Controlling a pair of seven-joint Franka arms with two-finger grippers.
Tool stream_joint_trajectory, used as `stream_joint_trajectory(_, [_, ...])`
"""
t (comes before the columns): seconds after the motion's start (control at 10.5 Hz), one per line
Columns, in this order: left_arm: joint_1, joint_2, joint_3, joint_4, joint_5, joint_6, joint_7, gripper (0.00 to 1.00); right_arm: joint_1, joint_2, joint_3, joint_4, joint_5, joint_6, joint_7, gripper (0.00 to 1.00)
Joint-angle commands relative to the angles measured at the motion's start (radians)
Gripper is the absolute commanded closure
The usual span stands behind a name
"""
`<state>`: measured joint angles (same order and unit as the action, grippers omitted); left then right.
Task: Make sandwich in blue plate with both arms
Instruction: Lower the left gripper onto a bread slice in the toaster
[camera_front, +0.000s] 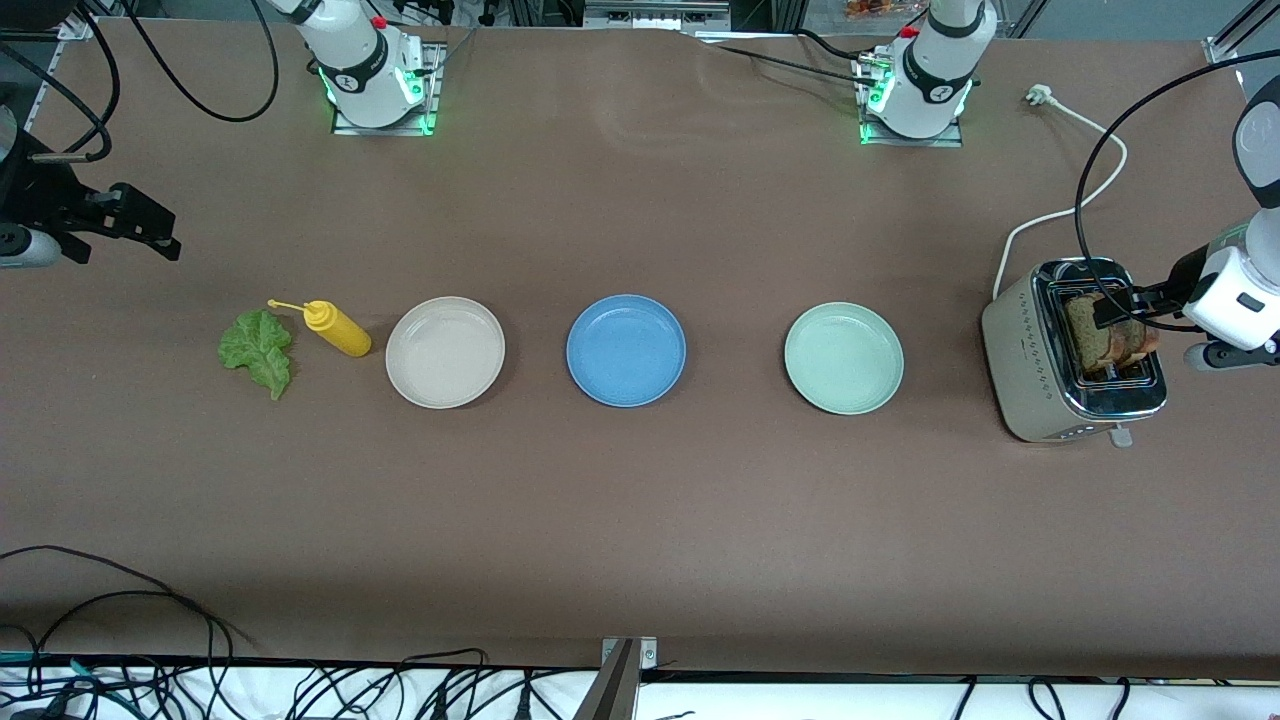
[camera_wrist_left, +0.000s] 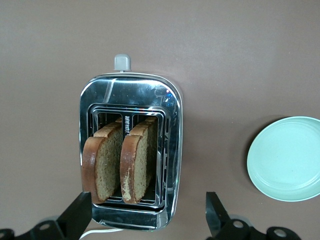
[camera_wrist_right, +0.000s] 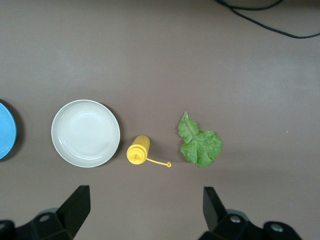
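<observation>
My left gripper needs to grab the cord-side end (camera_front: 1084, 310) (camera_wrist_left: 131, 188) of the bread slice in the toaster that is nearer the mint-green plate.
The blue plate (camera_front: 626, 350) lies bare at the middle of the table, and its edge (camera_wrist_right: 6, 131) shows in the right wrist view. Two brown bread slices (camera_front: 1102, 335) stand upright in the toaster (camera_front: 1040, 370) at the left arm's end. In the left wrist view the slices (camera_wrist_left: 102, 167) (camera_wrist_left: 140, 162) fill both slots. My left gripper (camera_front: 1130, 308) (camera_wrist_left: 146, 215) hangs open over the toaster, holding nothing. The green lettuce leaf (camera_front: 258, 350) (camera_wrist_right: 200, 145) lies flat at the right arm's end. My right gripper (camera_front: 150, 228) (camera_wrist_right: 145, 202) hovers open over the bare table near the leaf.
A yellow squeeze bottle (camera_front: 338, 328) (camera_wrist_right: 138, 150) stands between the lettuce and a cream-white plate (camera_front: 445, 352) (camera_wrist_right: 85, 133). A mint-green plate (camera_front: 843, 358) (camera_wrist_left: 287, 157) sits between the blue plate and the toaster. The toaster's white cord (camera_front: 1060, 215) runs toward the robots' bases.
</observation>
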<state>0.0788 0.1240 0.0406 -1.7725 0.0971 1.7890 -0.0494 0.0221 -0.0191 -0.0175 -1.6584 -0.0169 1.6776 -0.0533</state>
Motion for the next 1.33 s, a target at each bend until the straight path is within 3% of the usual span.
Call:
stream_joint_trajectory(0.0, [-0.011, -0.030, -0.002, 0.001, 0.006, 0.000, 0.004, 0.00, -0.005, 0.002, 0.008, 0.012, -0.005, -0.012, 0.003, 0.00])
stream_joint_trajectory(0.29, [-0.043, -0.082, -0.016, 0.012, 0.003, -0.048, -0.046, 0.00, -0.005, 0.002, 0.008, 0.012, -0.005, -0.012, 0.003, 0.00])
stream_joint_trajectory(1.24, [-0.039, -0.087, -0.019, -0.002, 0.003, -0.051, -0.041, 0.00, -0.002, 0.002, 0.011, 0.011, -0.005, -0.015, 0.001, 0.00])
